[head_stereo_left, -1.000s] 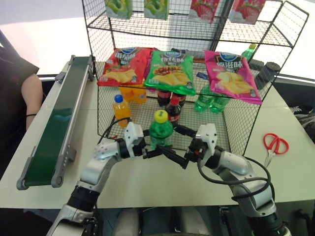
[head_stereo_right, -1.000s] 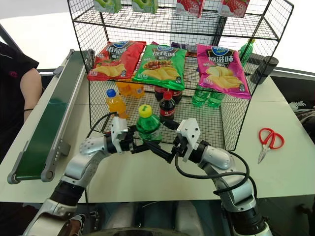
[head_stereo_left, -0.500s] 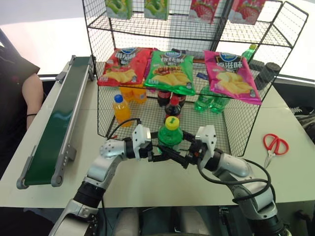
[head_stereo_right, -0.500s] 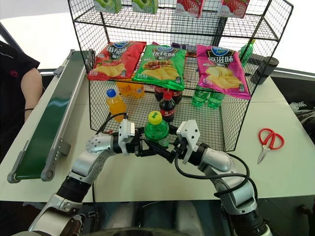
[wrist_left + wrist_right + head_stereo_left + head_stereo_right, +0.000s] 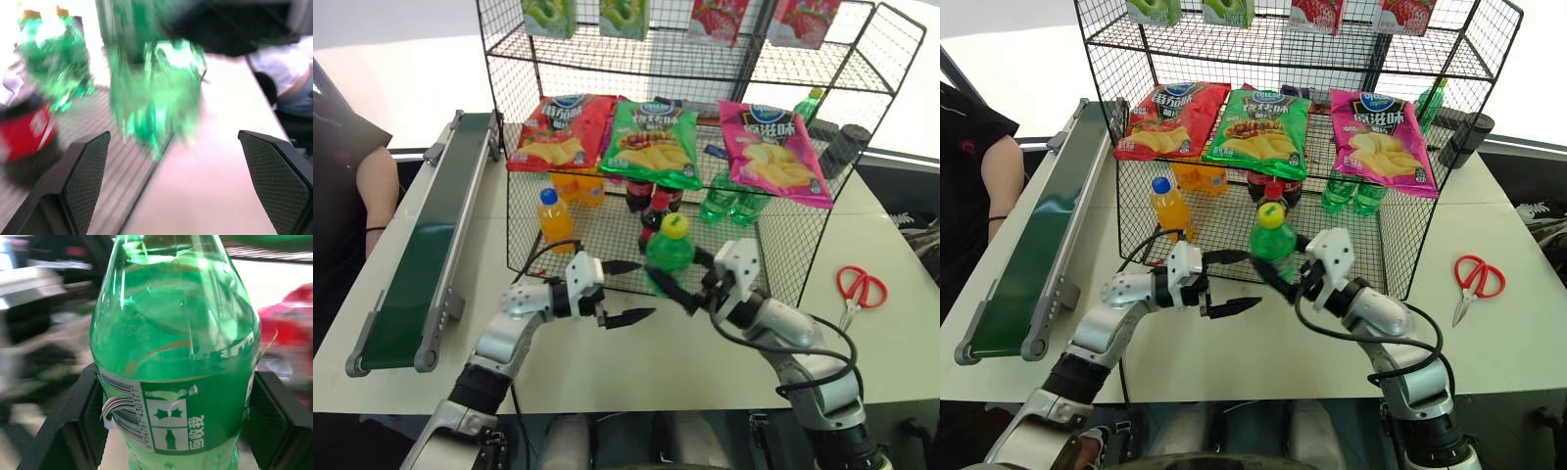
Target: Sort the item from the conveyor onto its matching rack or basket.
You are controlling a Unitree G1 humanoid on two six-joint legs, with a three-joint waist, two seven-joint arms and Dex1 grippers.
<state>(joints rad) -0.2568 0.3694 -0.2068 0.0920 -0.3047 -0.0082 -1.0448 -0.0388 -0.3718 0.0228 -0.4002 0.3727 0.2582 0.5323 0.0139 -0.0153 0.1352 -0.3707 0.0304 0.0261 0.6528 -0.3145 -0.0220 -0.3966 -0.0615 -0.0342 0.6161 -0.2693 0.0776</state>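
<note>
My right gripper will set the green soda bottle down on the bottom level [image 5: 735, 261], placing it just in front of the green bottles that are there.
The item, a clear-green soda bottle [image 5: 670, 251] with a yellow cap, stands upright in the air just in front of the rack's open front. My right gripper [image 5: 689, 280] is shut on its lower body, and in the right wrist view the bottle [image 5: 176, 357] sits between both black pads [image 5: 88, 416]. My left gripper [image 5: 628, 291] is open, a short way left of the bottle, with nothing between its fingers [image 5: 83, 181]. The black wire rack's low bottom tier [image 5: 783, 257] lies right behind the bottle. The dark green conveyor [image 5: 421, 250] runs along the table's left side with nothing on its belt.
The bottom tier holds an orange-drink bottle [image 5: 553, 217], cola bottles [image 5: 654, 204] and green bottles [image 5: 729, 204]. Three chip bags [image 5: 651, 142] lie on the shelf above. Red scissors [image 5: 858, 288] lie on the table at right. A person [image 5: 347, 186] sits left of the conveyor.
The bottle passed from hand to hand: my left gripper opened and drew back left, while my right gripper shut on the bottle and carried it right, toward the rack.
</note>
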